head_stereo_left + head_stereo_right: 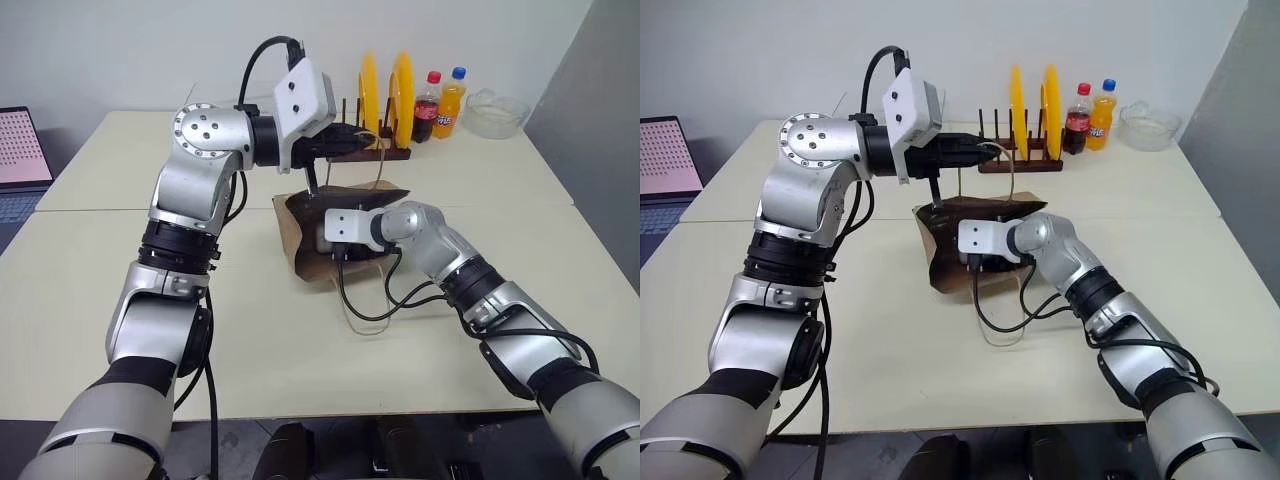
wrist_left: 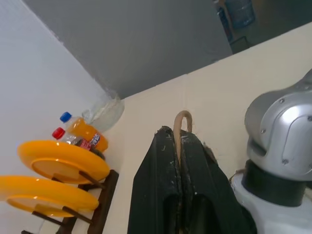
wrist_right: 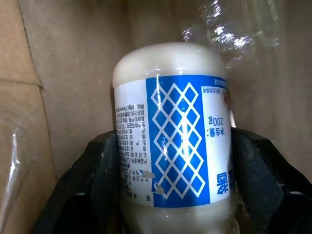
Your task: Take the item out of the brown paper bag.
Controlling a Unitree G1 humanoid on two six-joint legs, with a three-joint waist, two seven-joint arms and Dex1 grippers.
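I should release the item, still inside the paper bag now, from my right gripper on the table (image 1: 462, 242) beside the bag, in front of the orange drink bottle.
The brown paper bag (image 1: 298, 238) stands on the table with its mouth towards me. My left gripper (image 2: 178, 134) is shut on one thin loop handle (image 2: 183, 119) and holds it up above the bag. My right gripper (image 3: 173, 146) reaches into the bag's mouth. Its two black fingers (image 3: 97, 175) lie against both sides of the item (image 3: 170, 97), a whitish bottle with a blue and white lattice label. From the head views the item is hidden inside the bag, behind the right wrist (image 1: 345, 228).
A wooden rack with two upright yellow plates (image 1: 385, 95) stands just behind the bag. A cola bottle (image 1: 428, 105), an orange drink bottle (image 1: 452, 100) and a glass bowl (image 1: 497, 112) sit at the far right. A laptop (image 1: 20, 150) is at the left edge.
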